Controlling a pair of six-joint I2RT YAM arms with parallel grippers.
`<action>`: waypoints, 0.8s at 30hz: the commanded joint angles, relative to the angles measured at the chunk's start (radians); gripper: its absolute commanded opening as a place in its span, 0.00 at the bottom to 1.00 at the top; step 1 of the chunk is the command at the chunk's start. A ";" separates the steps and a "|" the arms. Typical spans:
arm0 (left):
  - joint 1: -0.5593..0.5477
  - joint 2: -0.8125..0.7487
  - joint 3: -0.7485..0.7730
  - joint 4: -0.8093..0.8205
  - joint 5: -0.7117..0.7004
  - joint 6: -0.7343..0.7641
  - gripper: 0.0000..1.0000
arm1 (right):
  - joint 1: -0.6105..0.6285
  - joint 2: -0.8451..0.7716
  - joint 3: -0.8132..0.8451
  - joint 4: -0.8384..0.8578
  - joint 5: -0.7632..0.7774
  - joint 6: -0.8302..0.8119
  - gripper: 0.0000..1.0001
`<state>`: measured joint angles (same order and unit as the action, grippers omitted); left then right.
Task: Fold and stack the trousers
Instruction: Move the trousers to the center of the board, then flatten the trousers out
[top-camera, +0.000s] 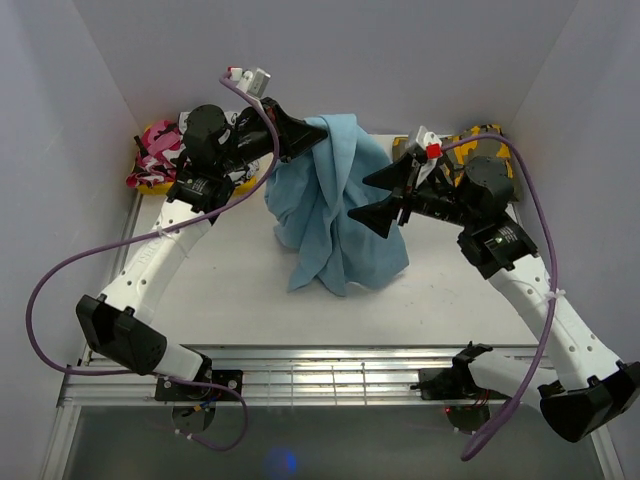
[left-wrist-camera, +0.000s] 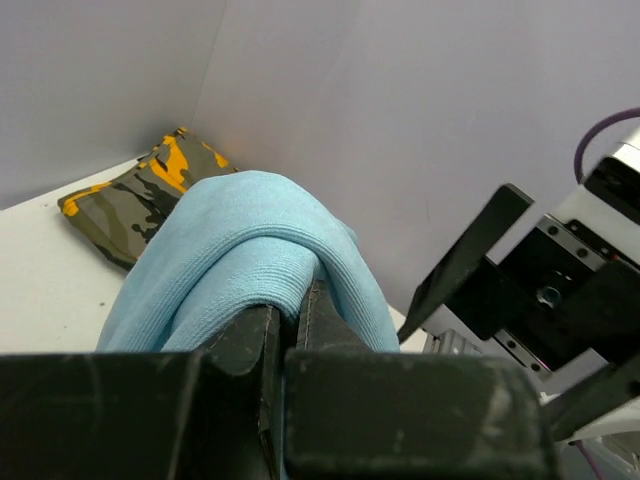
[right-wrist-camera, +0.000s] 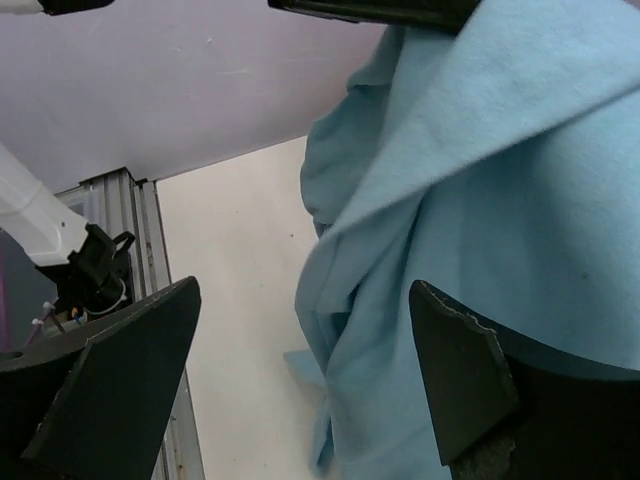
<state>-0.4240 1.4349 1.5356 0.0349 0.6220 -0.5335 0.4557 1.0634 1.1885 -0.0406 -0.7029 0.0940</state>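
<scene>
The fingers of my right gripper should next close on the hanging fold (top-camera: 352, 190) (right-wrist-camera: 365, 265) of the light-blue trousers, at mid height below my left gripper.
The light-blue trousers (top-camera: 335, 205) hang in a bunched drape from my left gripper (top-camera: 312, 135), which is shut on their top fold high above the table; the lower end rests on the white table (top-camera: 240, 290). In the left wrist view the cloth (left-wrist-camera: 240, 250) is pinched between the closed fingers (left-wrist-camera: 240, 345). My right gripper (top-camera: 385, 197) is open, right beside the hanging cloth at mid height. In the right wrist view the cloth (right-wrist-camera: 470, 200) hangs between and beyond the spread fingers (right-wrist-camera: 455, 370).
A pink patterned garment (top-camera: 155, 155) lies at the back left corner. A camouflage garment with orange patches (top-camera: 470, 140) lies at the back right, also in the left wrist view (left-wrist-camera: 140, 195). Grey walls enclose the table; a metal rail (top-camera: 320, 375) runs along the near edge.
</scene>
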 joint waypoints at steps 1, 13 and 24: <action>-0.005 -0.045 0.055 0.077 -0.088 0.058 0.00 | 0.099 -0.008 -0.006 0.096 0.196 -0.029 0.90; -0.025 -0.051 0.090 0.097 -0.116 0.053 0.00 | 0.228 0.278 0.010 0.185 0.582 -0.155 0.90; -0.001 -0.223 0.043 0.019 -0.397 0.139 0.00 | 0.228 0.412 0.121 0.139 0.714 -0.284 0.08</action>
<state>-0.4400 1.3975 1.5517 -0.0303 0.4011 -0.4477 0.6849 1.4864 1.2171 0.0967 -0.0410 -0.1146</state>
